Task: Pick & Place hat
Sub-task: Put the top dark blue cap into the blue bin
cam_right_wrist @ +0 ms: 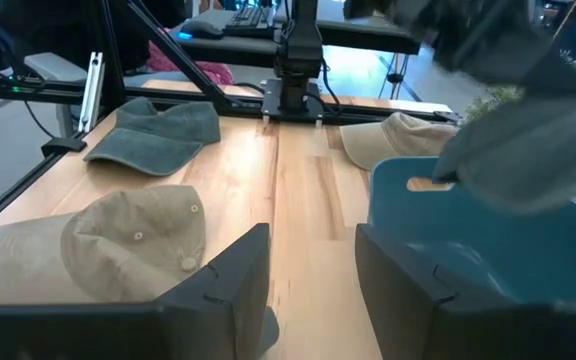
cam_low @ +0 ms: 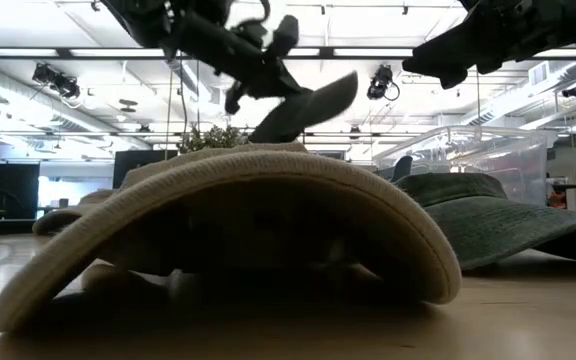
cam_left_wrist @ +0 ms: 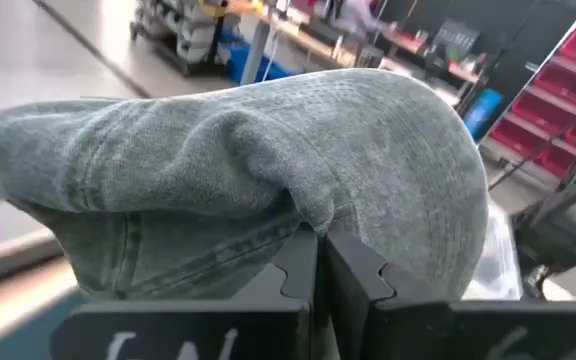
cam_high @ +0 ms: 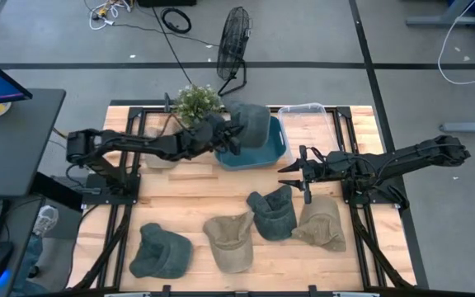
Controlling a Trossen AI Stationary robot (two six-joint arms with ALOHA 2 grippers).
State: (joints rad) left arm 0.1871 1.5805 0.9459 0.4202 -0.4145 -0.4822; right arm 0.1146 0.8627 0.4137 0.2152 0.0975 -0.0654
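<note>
I will release the grey-green hat from my left gripper inside the blue bin (cam_high: 245, 146), toward the side that is nearest the middle of the table.
My left gripper (cam_high: 228, 136) reaches from the table's left to the blue bin (cam_high: 264, 157) at the far middle, shut on a grey-green hat (cam_high: 251, 124) held over the bin. In the low view the hat (cam_low: 306, 108) is up in the air below that gripper. My right gripper (cam_high: 297, 170) hovers open to the right of the bin, above the table, touching nothing; its wrist view shows the open fingers (cam_right_wrist: 313, 275) facing the bin (cam_right_wrist: 488, 240). Several other hats lie flat along the near part of the table. My left gripper pinches a fold of the grey-green hat's cloth (cam_left_wrist: 303, 215) between its two shut fingers (cam_left_wrist: 353, 275); which part of the hat this is cannot be told. The fingers come slanting from the table's left. The hat is lifted clear, bulging beyond the fingertips over the blue bin.
On the near table lie a green cap (cam_high: 160, 249), a tan cap (cam_high: 229, 241), a second green cap (cam_high: 272, 213) and a tan hat (cam_high: 320, 223). Another tan hat (cam_high: 159, 157) lies under the left arm. A plant (cam_high: 196, 101) and a clear tub (cam_high: 313, 117) flank the bin.
</note>
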